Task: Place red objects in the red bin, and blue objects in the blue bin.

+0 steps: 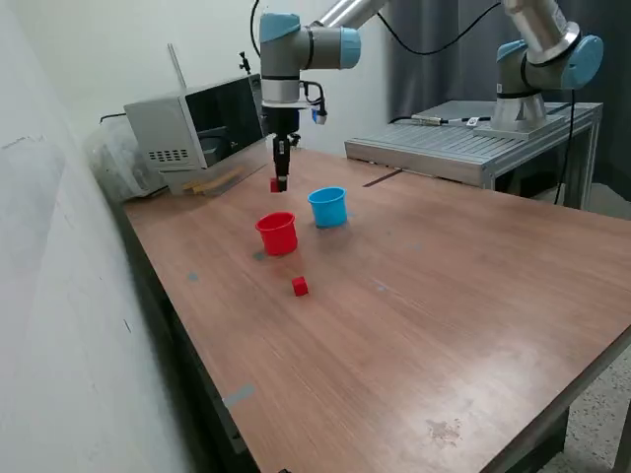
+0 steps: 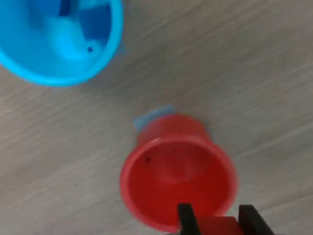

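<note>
Next, I release the tiny red cube, now hanging over the red cup's rim, from my gripper inside the empty red cup (image 2: 174,169), down on its bottom.
My gripper (image 1: 280,181) hangs above the table, shut on a tiny red cube (image 1: 276,184). In the wrist view the cube (image 2: 215,226) sits between the black fingertips (image 2: 185,218), over the rim of the red cup (image 2: 177,171), which looks empty. The red cup (image 1: 278,234) stands on the table just below and in front of the gripper. The light-blue cup (image 1: 328,207) stands beside it toward the exterior view's right; in the wrist view the light-blue cup (image 2: 58,44) holds dark-blue cubes (image 2: 93,22). A second red cube (image 1: 300,286) lies on the table nearer the front.
A grey box with a dark screen (image 1: 202,123) stands at the back of the wooden table (image 1: 414,325). A metal bench (image 1: 473,138) carries the base of my arm (image 1: 537,59) at the back right. A white wall runs along the exterior view's left.
</note>
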